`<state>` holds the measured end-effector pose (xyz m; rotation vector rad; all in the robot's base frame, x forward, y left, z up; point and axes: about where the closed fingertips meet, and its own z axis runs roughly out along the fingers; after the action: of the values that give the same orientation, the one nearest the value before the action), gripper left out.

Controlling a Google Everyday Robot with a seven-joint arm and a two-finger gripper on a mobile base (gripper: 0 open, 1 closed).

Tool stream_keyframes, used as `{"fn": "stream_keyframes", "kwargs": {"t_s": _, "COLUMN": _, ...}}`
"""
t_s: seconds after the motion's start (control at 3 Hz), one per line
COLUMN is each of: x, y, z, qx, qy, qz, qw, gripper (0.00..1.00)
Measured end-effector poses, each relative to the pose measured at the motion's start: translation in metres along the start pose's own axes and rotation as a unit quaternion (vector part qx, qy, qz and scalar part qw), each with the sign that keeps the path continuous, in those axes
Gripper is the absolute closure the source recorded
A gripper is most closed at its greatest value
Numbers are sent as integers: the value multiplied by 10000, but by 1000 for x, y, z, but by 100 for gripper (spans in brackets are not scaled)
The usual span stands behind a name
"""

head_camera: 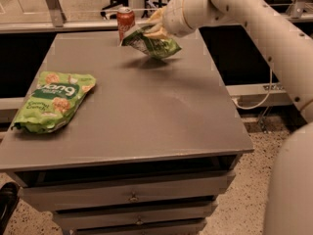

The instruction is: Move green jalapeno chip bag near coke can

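Next, I let the green jalapeno chip bag go on the table's far end [153,42], next to the red coke can.
The green jalapeno chip bag [152,44] is a small crumpled green foil bag. My gripper [157,27] is shut on its top and holds it above the grey table [146,106], over the far middle. The red coke can [125,23] stands upright at the table's far edge, just left of the held bag. The bag's left corner hangs close to the can. My white arm reaches in from the right across the table's far right corner.
A larger flat light-green snack bag [54,101] lies on the table's left side near the front. Drawers [132,197] sit under the tabletop. A cable [259,99] hangs at the right beside the table.
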<state>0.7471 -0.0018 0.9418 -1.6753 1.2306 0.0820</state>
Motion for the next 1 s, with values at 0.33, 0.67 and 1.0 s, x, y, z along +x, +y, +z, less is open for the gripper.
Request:
{"fn": "stream_keyframes", "kwargs": {"t_s": 0.33, "x": -9, "y": -51, "z": 13, "qx": 340, "qy": -206, "qz": -713, "qw": 9967, "gripper": 100}}
{"fn": "stream_keyframes", "kwargs": {"t_s": 0.67, "x": -3, "y": -63, "z": 15, "qx": 419, "qy": -203, "qz": -957, "qw": 9943, "gripper": 100}}
{"fn": "stream_keyframes", "kwargs": {"t_s": 1.0, "x": 13, "y": -65, "z": 15, "qx": 420, "qy": -248, "qz": -1132, "qw": 9924, "gripper": 100}}
